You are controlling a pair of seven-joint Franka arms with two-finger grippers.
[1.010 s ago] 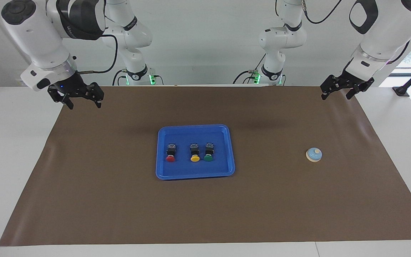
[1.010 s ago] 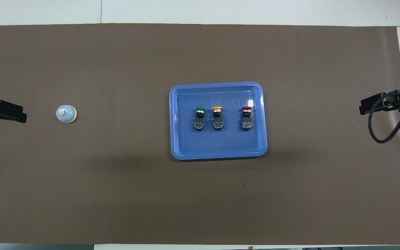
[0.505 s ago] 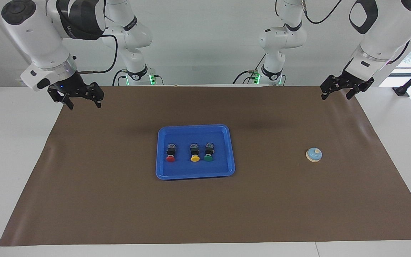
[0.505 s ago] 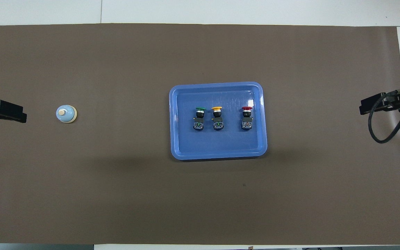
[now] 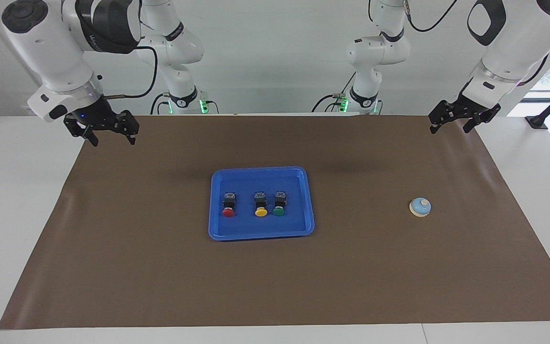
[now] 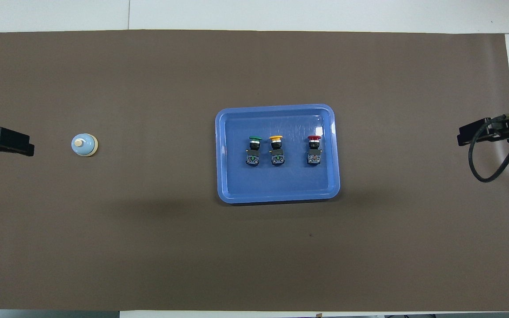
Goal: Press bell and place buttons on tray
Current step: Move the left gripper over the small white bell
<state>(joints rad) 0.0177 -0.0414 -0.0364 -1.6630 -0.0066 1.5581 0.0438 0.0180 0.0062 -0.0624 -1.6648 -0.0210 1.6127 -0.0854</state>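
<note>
Next, the left gripper moves to the light-blue bell and closes just above the bell's top knob (image 6: 78, 142), ready to push it down.
The blue tray (image 5: 260, 170) lies in the middle of the mat. Three buttons lie in it in a row, caps pointing away from the robots: red (image 5: 228, 212), yellow (image 5: 260, 212) and green (image 5: 279, 211). From overhead, green (image 6: 255, 150) and yellow (image 6: 276, 150) lie close together, and red (image 6: 313, 150) lies apart toward the right arm's end. The light-blue bell (image 5: 420, 207) stands alone on the mat toward the left arm's end. My left gripper (image 5: 449, 130) hangs open and empty over the middle of the mat's side edge at its own end. My right gripper (image 5: 113, 141) hangs open and empty over the middle of the mat's edge at its own end.
A brown mat (image 5: 160, 267) covers most of the white table (image 5: 17, 200). A black cable (image 6: 484, 172) loops under the right arm's wrist. Both arms wait raised, well away from the tray and bell.
</note>
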